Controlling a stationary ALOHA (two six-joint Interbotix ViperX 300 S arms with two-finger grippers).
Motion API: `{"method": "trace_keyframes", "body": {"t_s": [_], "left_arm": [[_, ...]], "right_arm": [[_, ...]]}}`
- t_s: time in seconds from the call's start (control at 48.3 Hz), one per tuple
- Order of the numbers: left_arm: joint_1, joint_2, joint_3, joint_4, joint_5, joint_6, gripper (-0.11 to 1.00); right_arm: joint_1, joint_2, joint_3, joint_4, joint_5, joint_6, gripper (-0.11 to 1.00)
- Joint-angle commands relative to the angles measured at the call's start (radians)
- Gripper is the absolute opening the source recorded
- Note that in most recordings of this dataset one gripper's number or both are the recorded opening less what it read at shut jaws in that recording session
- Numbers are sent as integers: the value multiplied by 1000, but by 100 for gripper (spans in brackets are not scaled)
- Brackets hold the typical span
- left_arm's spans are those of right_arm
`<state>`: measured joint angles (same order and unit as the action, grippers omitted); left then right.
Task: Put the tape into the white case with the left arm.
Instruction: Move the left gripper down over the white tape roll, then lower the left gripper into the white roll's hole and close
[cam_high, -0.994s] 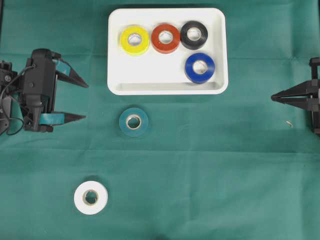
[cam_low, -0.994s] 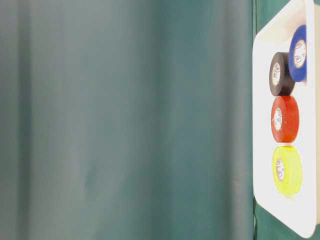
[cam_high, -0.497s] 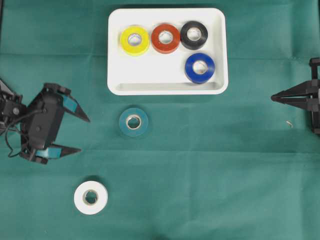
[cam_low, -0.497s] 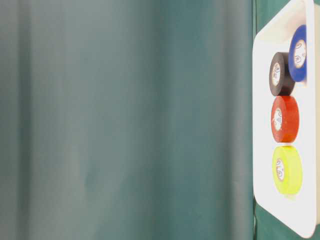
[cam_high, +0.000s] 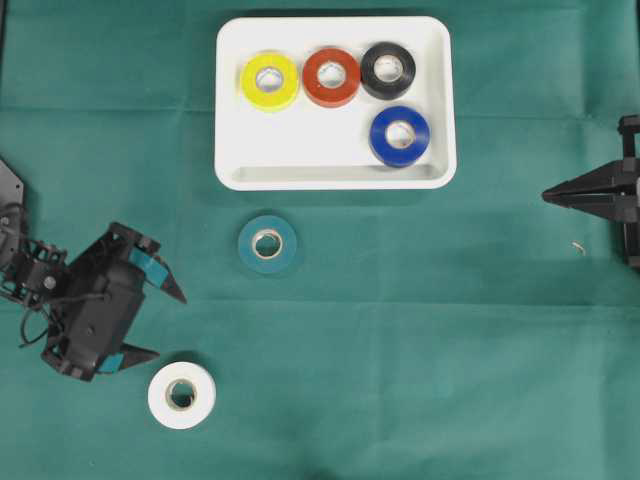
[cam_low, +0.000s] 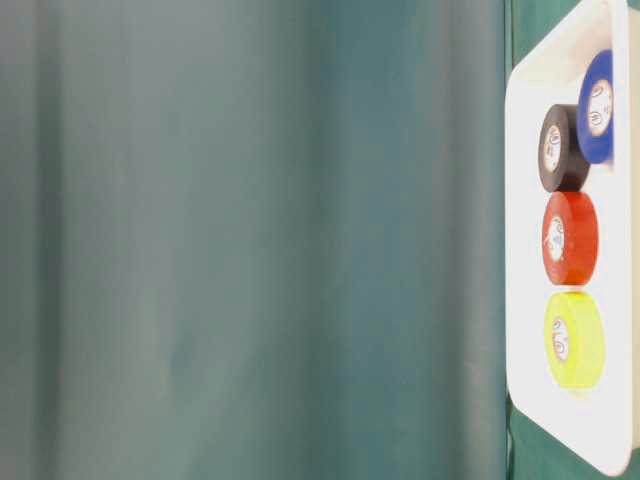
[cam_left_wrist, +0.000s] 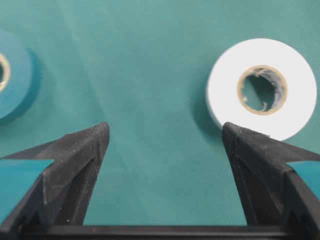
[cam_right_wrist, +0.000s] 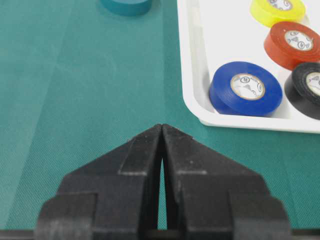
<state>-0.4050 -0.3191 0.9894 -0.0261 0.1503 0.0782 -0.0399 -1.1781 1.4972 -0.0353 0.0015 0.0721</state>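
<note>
The robot's left gripper should close on the white tape roll's side (cam_high: 193, 373) (cam_left_wrist: 223, 92) that faces the teal tape roll, with one finger inside the white roll's hole.
A white tape roll (cam_high: 181, 395) lies flat on the green cloth at the front left; in the left wrist view the white roll (cam_left_wrist: 262, 89) sits just beyond my right-hand fingertip. A teal tape roll (cam_high: 267, 244) lies below the white case (cam_high: 300, 145). My left gripper (cam_high: 170, 325) is open and empty, angled toward the front right, its lower tip close to the white roll. Only cloth shows between the tips of the left gripper (cam_left_wrist: 165, 130). At the right edge my right gripper (cam_high: 545, 195) is shut and empty, and the wrist view shows the right gripper (cam_right_wrist: 162, 126) over bare cloth.
The case holds a yellow roll (cam_high: 270, 80), a red roll (cam_high: 331, 76), a black roll (cam_high: 388, 69) and a blue roll (cam_high: 399, 135). The table-level view shows the case (cam_low: 525, 200) sideways beside a green backdrop. A small scrap (cam_high: 578, 246) lies near the right arm.
My left gripper has swung from level with the case down toward the front, turning toward the white roll, still open. The right arm and all rolls stayed put.
</note>
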Motion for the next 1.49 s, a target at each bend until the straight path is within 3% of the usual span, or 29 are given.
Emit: {"method": "trace_keyframes", "body": {"t_s": [0.0, 0.518, 1.077, 1.242, 1.429, 1.47], "left_arm": [[-18, 26, -35, -2, -17, 0, 91], [-80, 242, -152, -2, -54, -20, 91], [-80, 336, -164, -2, -75, -21, 87], [-80, 342, -164, -2, -94, -20, 72], [-91, 347, -164, -2, -95, -20, 27], [-94, 347, -164, -2, -95, -18, 25]], "right_arm": [[-2, 12, -11, 0, -11, 2, -9], [0, 14, -8, 0, -11, 2, -9], [0, 14, -6, 0, -11, 3, -9], [-2, 14, -6, 0, -11, 3, -9], [-2, 14, -5, 0, -11, 3, -9], [0, 14, -5, 0, -11, 3, -9]]}}
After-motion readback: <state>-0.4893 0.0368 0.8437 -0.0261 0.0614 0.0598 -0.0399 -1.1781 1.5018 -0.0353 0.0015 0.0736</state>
